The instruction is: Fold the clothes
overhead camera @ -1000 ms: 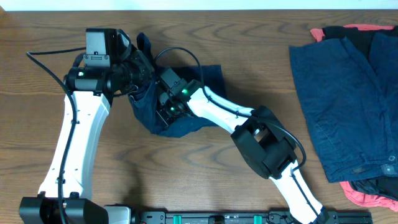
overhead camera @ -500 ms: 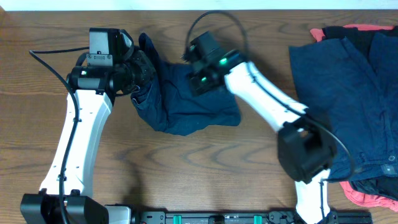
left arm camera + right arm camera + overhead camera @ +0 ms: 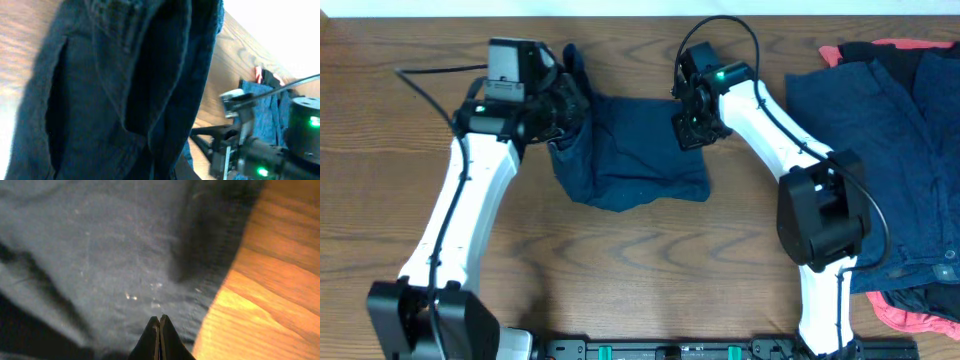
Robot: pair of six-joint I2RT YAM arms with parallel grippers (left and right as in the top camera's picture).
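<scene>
The fingers of my right gripper are closed over the flat fabric (image 3: 170,305) of the garment, and next I keep them shut there while my left gripper brings the bunched side across.
A navy-blue garment (image 3: 630,150) lies spread at the table's back centre, and its left edge is bunched and lifted. My left gripper (image 3: 565,105) is at that bunched edge. In the left wrist view the fabric (image 3: 125,75) hangs in folds and hides the fingers. My right gripper (image 3: 690,128) is over the garment's right edge. In the right wrist view its fingers (image 3: 160,318) are pressed together over flat fabric (image 3: 100,245), with nothing seen between them. A pile of more clothes lies at the right: navy shorts (image 3: 860,150), a coral-red piece (image 3: 910,318) and a black one (image 3: 880,50).
The wooden table (image 3: 650,270) shows bare in front of the garment. The right arm (image 3: 260,155), with its green lights, shows beyond the hanging cloth in the left wrist view. The pile at the right reaches the table's right edge.
My right gripper has swung from the garment's left part to its right edge, and the cloth has spread out to the right. My left gripper has shifted right, still at the bunched edge.
</scene>
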